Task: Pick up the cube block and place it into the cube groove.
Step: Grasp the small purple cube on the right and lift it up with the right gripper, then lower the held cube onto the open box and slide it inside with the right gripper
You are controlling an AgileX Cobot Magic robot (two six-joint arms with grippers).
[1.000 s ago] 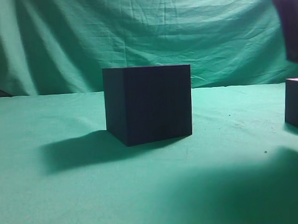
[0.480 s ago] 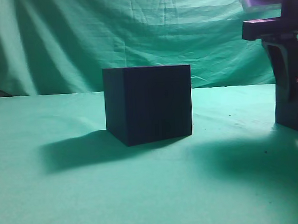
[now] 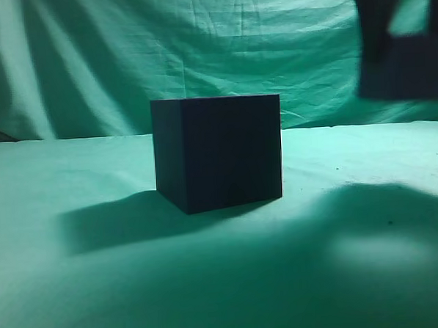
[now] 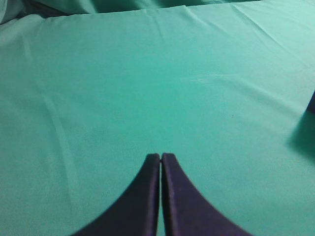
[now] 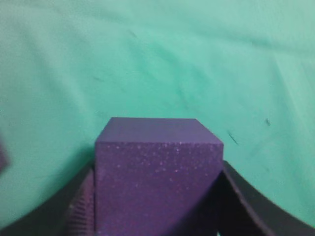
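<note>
Next, my right gripper releases the cube block inside the groove in the top of the large dark box [image 3: 225,99].
The large dark box [image 3: 218,153] stands on the green cloth at the middle of the exterior view; its top recess, the cube groove, is hidden from this low angle. My right gripper [image 3: 399,33] is shut on the cube block [image 3: 409,69] and holds it in the air at the upper right, blurred, above and right of the box. In the right wrist view the cube block [image 5: 157,172] looks dark purple and fills the gap between the two fingers. My left gripper [image 4: 161,157] is shut and empty above bare cloth.
Green cloth [image 3: 100,288] covers the table and hangs as a backdrop. A dark edge at the right border of the left wrist view [image 4: 312,103] casts a shadow on the cloth. A shadow of the lifted arm lies at the right front.
My right gripper came down around the cube block at the right edge, closed on it, and has lifted it off the cloth. The big box and left gripper have not moved.
</note>
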